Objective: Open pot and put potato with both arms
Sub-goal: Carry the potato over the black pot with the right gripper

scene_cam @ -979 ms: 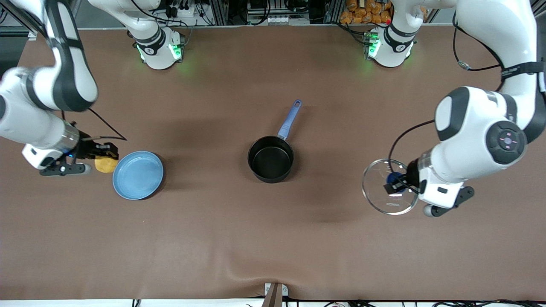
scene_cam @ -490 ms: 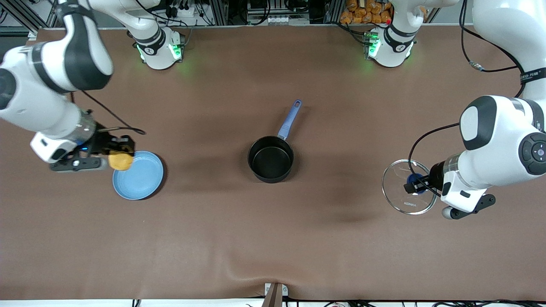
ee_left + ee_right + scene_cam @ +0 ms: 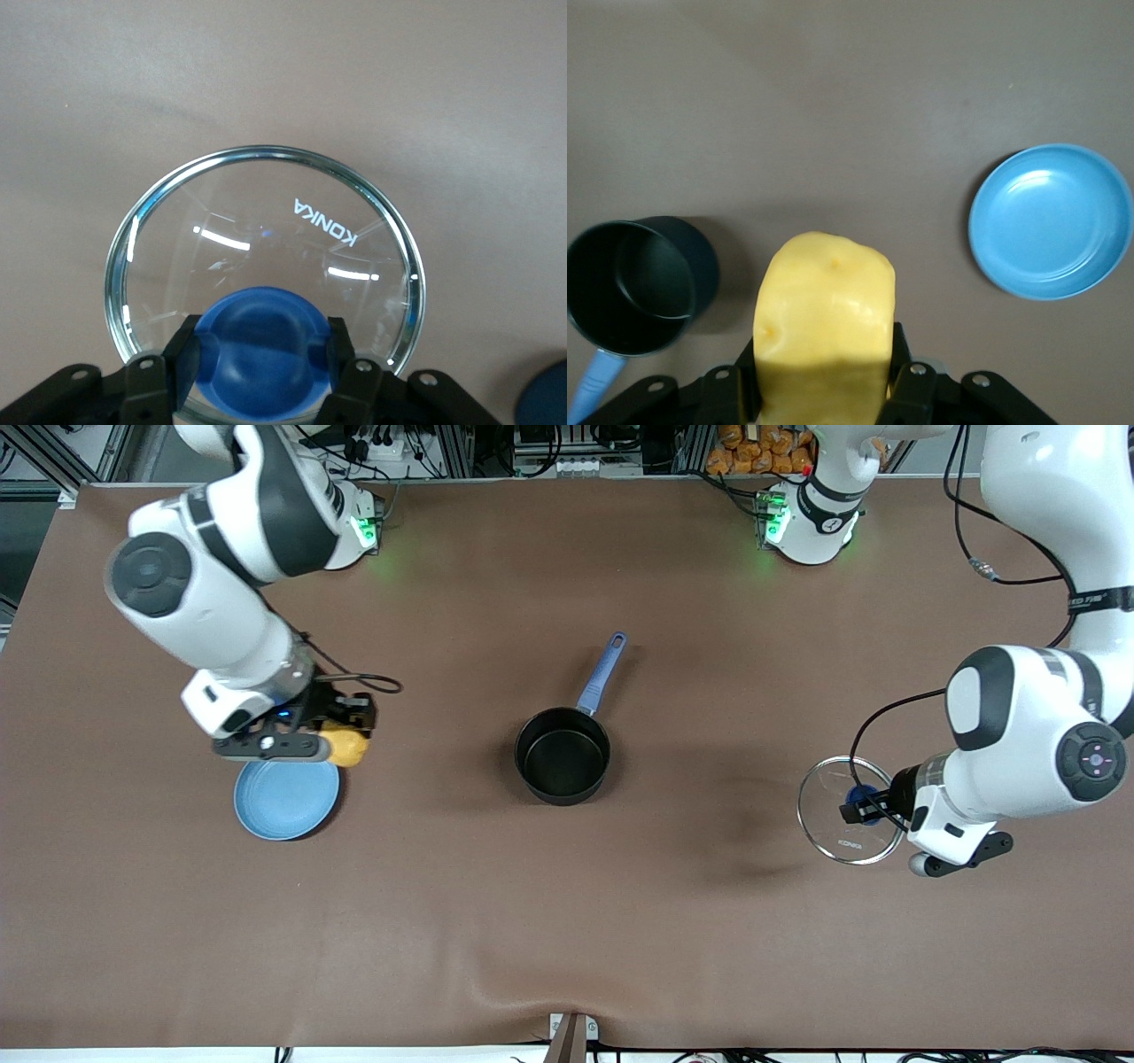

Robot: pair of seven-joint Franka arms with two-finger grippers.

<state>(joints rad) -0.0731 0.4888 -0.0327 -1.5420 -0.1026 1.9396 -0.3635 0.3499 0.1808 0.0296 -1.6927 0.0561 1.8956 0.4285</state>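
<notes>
I need to set the glass lid down with my left gripper on the brown cloth across the black pot (image 3: 825, 778) from the blue plate.
The black pot (image 3: 563, 756) stands open mid-table, its blue handle (image 3: 602, 672) pointing toward the robots' bases; it also shows in the right wrist view (image 3: 638, 283). My right gripper (image 3: 347, 737) is shut on the yellow potato (image 3: 345, 747) (image 3: 824, 328), up in the air over the bare table beside the blue plate's rim, between plate and pot. At the left arm's end of the table my left gripper (image 3: 858, 807) is shut on the blue knob (image 3: 262, 350) of the clear glass lid (image 3: 842, 810) (image 3: 266, 257), held well above the table.
A flat blue plate (image 3: 285, 801) (image 3: 1052, 221) with nothing in it lies toward the right arm's end, nearer the front camera than the held potato. Brown table cloth (image 3: 567, 921) covers the whole surface. Green-lit arm bases (image 3: 802, 518) stand along the edge farthest from the front camera.
My right arm has carried the potato from outside the plate, across it, toward the pot. My left gripper with the lid has shifted toward the left arm's end of the table.
</notes>
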